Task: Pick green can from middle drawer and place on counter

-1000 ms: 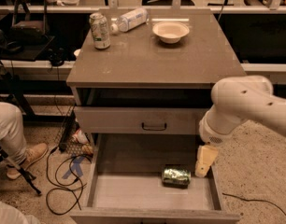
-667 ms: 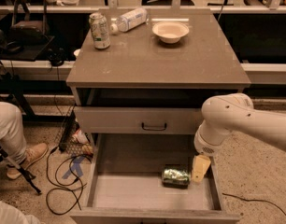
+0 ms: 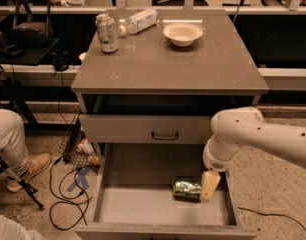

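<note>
Next, my gripper closes on the green can's end (image 3: 198, 190) closest to the white arm, so that the other end of the can stays free.
The green can (image 3: 187, 189) lies on its side on the floor of the open middle drawer (image 3: 138, 206), towards the right. My gripper (image 3: 209, 185) hangs from the white arm (image 3: 258, 136) at the right, down inside the drawer, right beside the can's right end. Only one pale finger shows. The counter (image 3: 168, 64) is the flat grey-brown top of the cabinet above.
On the counter stand a paler white-and-green can (image 3: 107, 32), a lying plastic bottle (image 3: 140, 20) and a white bowl (image 3: 182, 33). The upper drawer (image 3: 148, 129) with a dark handle is shut. A person's leg and shoe (image 3: 23, 169) and cables (image 3: 68, 189) are on the floor at left.
My arm has moved left and down, bringing the gripper from the drawer's right wall close to the can's right end. The can has not moved.
</note>
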`<state>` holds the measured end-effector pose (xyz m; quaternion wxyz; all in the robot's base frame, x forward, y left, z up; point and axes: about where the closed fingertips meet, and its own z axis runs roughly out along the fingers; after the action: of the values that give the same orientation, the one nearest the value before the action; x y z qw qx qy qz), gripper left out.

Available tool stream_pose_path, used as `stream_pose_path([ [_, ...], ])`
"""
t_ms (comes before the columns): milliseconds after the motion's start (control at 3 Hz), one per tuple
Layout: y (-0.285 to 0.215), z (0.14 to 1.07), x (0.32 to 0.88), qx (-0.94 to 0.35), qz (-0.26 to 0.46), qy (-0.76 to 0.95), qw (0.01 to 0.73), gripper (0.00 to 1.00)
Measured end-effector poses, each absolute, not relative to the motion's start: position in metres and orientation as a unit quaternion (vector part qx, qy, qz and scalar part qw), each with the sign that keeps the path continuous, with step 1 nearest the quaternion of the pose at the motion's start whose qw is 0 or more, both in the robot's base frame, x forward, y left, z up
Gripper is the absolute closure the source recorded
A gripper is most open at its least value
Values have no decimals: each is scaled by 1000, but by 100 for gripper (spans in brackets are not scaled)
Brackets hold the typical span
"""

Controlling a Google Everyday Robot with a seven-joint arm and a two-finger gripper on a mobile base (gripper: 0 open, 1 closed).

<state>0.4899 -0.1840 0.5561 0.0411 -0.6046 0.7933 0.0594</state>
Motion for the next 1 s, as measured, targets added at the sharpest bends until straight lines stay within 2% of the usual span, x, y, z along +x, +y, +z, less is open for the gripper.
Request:
stream_pose_path([
  [1000, -148, 401, 525, -617, 108, 771, 112, 3],
])
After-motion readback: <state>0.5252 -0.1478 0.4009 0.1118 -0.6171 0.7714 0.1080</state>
